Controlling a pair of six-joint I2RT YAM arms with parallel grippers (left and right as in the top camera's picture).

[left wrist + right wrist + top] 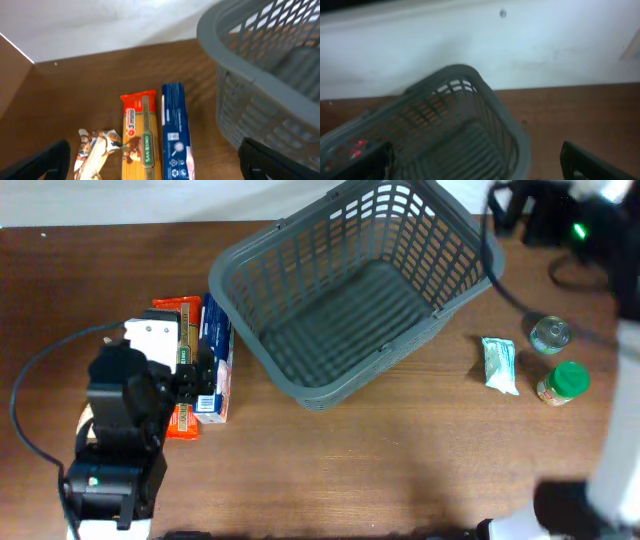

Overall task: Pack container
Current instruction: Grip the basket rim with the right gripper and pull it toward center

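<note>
My left gripper will go next to the middle of the blue pack (217, 352) (175, 132), beside the orange spaghetti pack, and close there.
The container (340, 290), a large dark grey slotted basket, stands empty at the table's middle back; it also shows in the left wrist view (260, 75) and, blurred, in the right wrist view (455, 130). My left gripper (195, 385) (155, 165) is wide open and empty, hovering over an orange spaghetti pack (140, 135), a blue pack (175, 125) and a white snack packet (97, 152) lying left of the basket. My right gripper (515, 210) (480, 165) is open and empty, raised by the basket's far right corner.
A white-and-green packet (499, 365), a tin can (550, 334) and a green-lidded jar (563, 383) lie right of the basket. The right arm (620, 380) runs along the right edge. A white wall (480, 45) stands behind the table.
</note>
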